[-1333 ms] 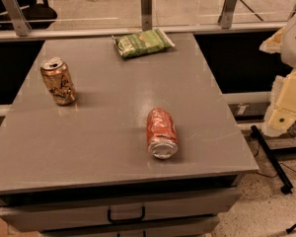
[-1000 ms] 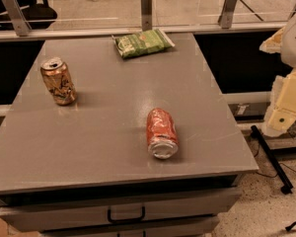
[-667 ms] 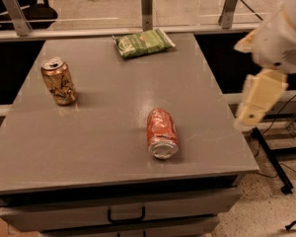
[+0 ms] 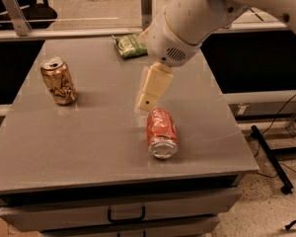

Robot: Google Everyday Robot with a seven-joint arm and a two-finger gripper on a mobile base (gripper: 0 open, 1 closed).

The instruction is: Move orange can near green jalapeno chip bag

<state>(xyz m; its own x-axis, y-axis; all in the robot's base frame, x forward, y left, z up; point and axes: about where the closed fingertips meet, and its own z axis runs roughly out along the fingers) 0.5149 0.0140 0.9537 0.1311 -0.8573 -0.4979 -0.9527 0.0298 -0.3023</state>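
Observation:
My gripper needs to next move to the upright orange can with the silver top and close around the middle of the can's body [image 4: 60,83].
The orange can [image 4: 58,81] stands upright at the table's left, golden-orange and brown with a silver top. The green jalapeno chip bag [image 4: 131,45] lies flat at the far edge of the table, partly hidden behind my arm. My gripper [image 4: 149,94] hangs over the middle of the table, well to the right of the orange can and just above the far end of a lying red-orange can. It holds nothing.
A dented red-orange can [image 4: 161,132] lies on its side near the front right of the grey table [image 4: 89,142]. My big white arm [image 4: 197,19] reaches in from the upper right. A drawer handle [image 4: 125,215] sits below the front edge. Cables lie on the floor at right.
My arm has swung in from the right side to above the table's middle, now covering part of the chip bag. The cans and the bag have not moved.

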